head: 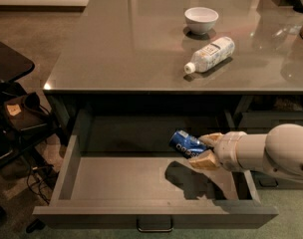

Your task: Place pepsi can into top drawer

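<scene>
Next, my gripper lets go of the pepsi can on the drawer's grey bottom, at the far edge of the gripper's shadow [181, 161].
The pepsi can [185, 143] is blue with white lettering and lies tilted between my gripper's fingers. My gripper [205, 149] reaches in from the right on a white arm and is shut on the can, holding it inside the open top drawer [116, 176], a little above its flat grey bottom at the right rear. The drawer is pulled out wide below the counter, and its small dark handle [154, 226] shows at the front edge.
A grey counter [141, 49] spans above the drawer. On it lie a clear plastic bottle with a white label [210, 54] and a white bowl [201, 19]. A black chair with a brown item [14, 111] stands at the left.
</scene>
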